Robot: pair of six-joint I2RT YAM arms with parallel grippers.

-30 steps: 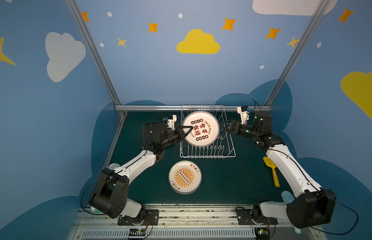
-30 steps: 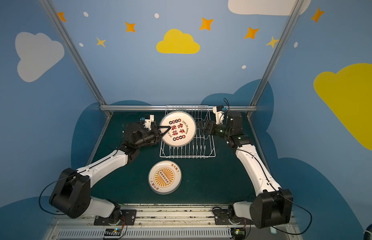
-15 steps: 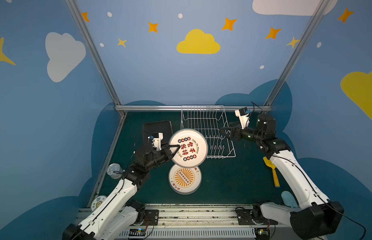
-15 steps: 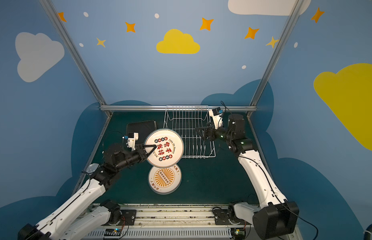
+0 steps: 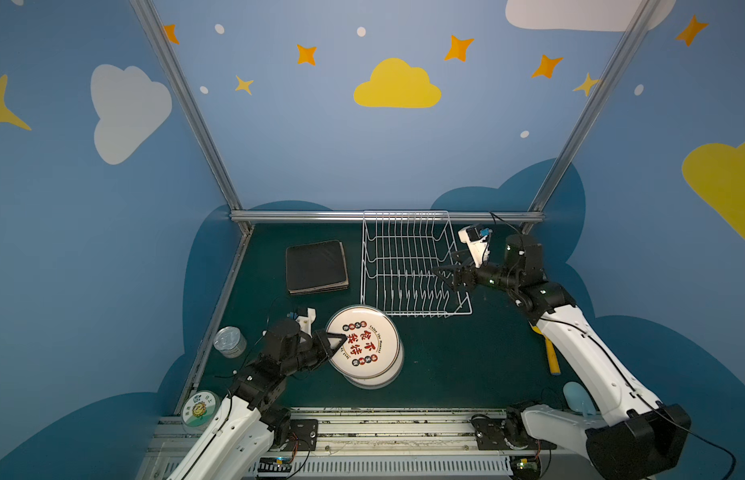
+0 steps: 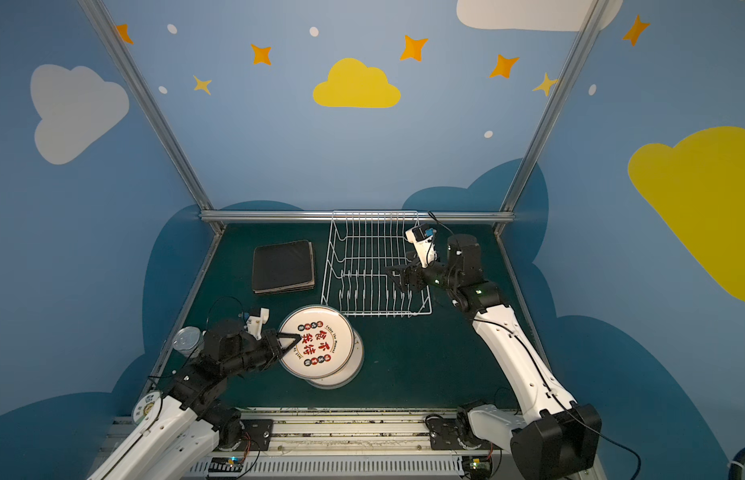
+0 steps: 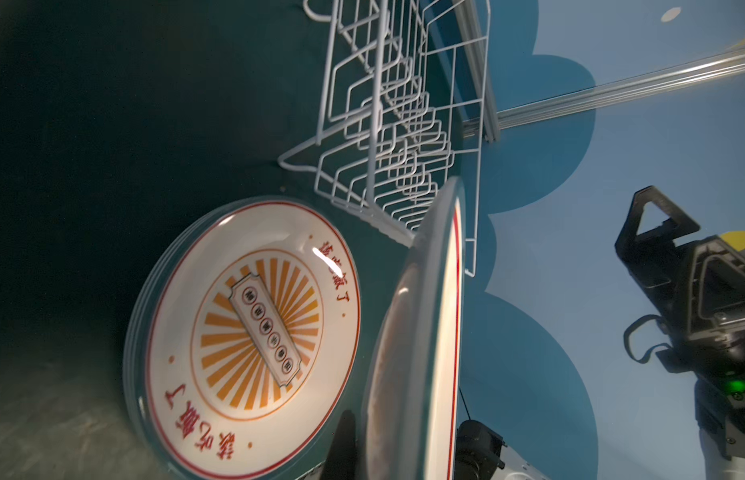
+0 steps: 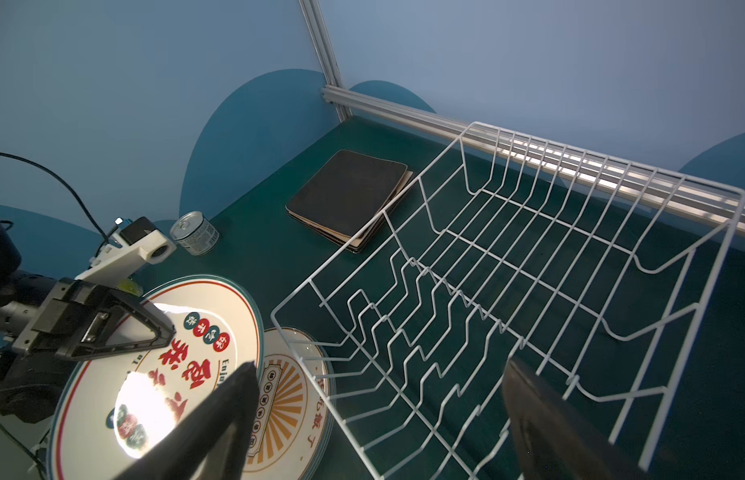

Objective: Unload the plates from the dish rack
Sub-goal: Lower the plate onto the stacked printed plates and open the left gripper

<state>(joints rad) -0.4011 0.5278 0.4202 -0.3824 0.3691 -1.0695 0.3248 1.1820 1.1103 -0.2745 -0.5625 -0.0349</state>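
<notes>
Next, I let go of the round cream plate with my left gripper on top of the plate with the orange sunburst (image 5: pixel 364 357) (image 7: pixel 250 342).
My left gripper (image 5: pixel 335 340) is shut on the left rim of a round cream plate (image 5: pixel 364 343) with a red-black centre. It holds that plate nearly flat, just above a second round plate (image 7: pixel 254 332) with an orange sunburst that lies on the table. In the left wrist view the held plate (image 7: pixel 429 332) shows edge-on between the fingers (image 7: pixel 344 440). The white wire dish rack (image 5: pixel 408 266) stands at the back and shows only bare tines. A stack of black-backed square plates (image 5: pixel 316 266) lies left of it. My right gripper (image 5: pixel 443 276) hangs open over the rack's right side, holding nothing.
A tin can (image 5: pixel 229 341) and a sunflower-label tub (image 5: pixel 199 409) sit by the left edge. A yellow spatula (image 5: pixel 549 353) and a pale blue spatula (image 5: pixel 578 399) lie at the right. A metal frame rail (image 5: pixel 387 216) runs behind the rack.
My left arm has carried the red-black plate out of the rack, forward and left, to over the orange plate. The right gripper has stayed open by the rack's right side.
</notes>
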